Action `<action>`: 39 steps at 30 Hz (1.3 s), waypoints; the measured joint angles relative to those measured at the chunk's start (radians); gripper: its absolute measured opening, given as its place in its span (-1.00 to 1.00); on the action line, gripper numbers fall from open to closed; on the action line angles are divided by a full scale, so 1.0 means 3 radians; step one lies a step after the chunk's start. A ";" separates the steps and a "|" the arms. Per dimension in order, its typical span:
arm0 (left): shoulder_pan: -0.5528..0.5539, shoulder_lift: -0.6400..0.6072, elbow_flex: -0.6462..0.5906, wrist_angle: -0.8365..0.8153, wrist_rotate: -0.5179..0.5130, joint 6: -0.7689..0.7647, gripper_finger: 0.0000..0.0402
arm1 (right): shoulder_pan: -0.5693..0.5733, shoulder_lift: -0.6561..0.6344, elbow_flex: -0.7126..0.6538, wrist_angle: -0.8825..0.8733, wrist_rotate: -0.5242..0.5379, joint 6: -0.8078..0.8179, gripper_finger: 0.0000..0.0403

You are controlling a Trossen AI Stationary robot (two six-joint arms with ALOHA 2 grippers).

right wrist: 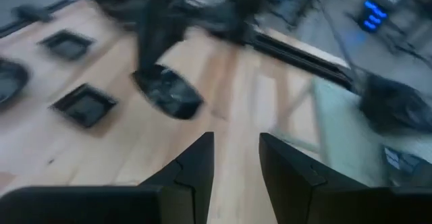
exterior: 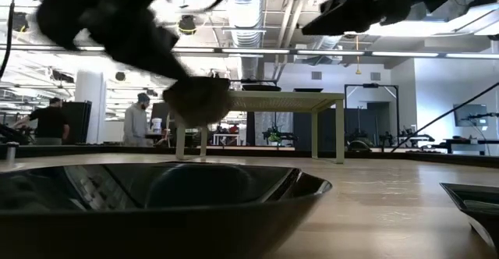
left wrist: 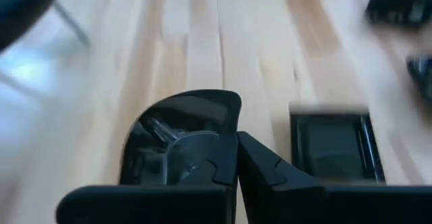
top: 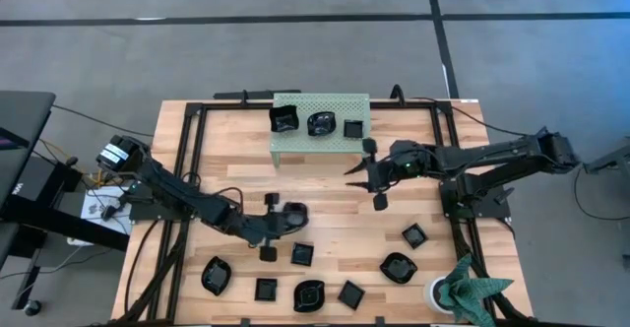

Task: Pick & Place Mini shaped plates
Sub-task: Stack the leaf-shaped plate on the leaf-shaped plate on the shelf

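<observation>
The black plate's free rim (top: 306, 217) (right wrist: 188, 112), opposite my left gripper's fingers, is the next place my right gripper needs to close on, so that it takes over the held plate.
Several glossy black mini plates lie flat on the wooden table's near half, among them a square one (top: 302, 254), a wavy one (top: 309, 294) and a round one (top: 399, 267). Three more sit on top of the pale green rack (top: 320, 140). My left gripper (top: 281, 221) is near the table's middle, shut on one plate (top: 294, 213) held above the wood; the low view shows this plate (exterior: 199, 103) raised. My right gripper (top: 369, 177) hovers open and empty just in front of the rack; its wrist view shows its parted fingers (right wrist: 236, 160). My left gripper pinches the black plate by its rim (left wrist: 233, 119), one finger (left wrist: 209, 170) inside the dish and the other (left wrist: 270, 173) outside it. The plate (left wrist: 179, 140) is lifted clear of the table and roughly level, sticking out ahead of the fingers.
A square plate (left wrist: 331, 143) lies on the wood right below the held one. A white cup with a green cloth (top: 463, 293) stands at the near right corner. One plate (exterior: 156, 196) fills the low view's foreground. Bare wood lies between the rack and the plate row. People stand in the room behind.
</observation>
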 joint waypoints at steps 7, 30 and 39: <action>0.0287 0.0000 0.0241 0.0058 0.0220 0.0445 -0.97 | 0.0022 0.0569 0.0103 0.0384 -0.0295 -0.0413 -0.44; 0.0458 0.0001 0.0232 0.0160 0.1019 0.0774 -0.97 | 0.0019 0.1780 0.0914 -0.0050 -0.1321 -0.0469 -0.44; 0.0457 0.0003 0.0232 0.0164 0.0991 0.0763 -0.96 | 0.0018 0.1876 0.1085 -0.0316 -0.1332 -0.0461 -0.44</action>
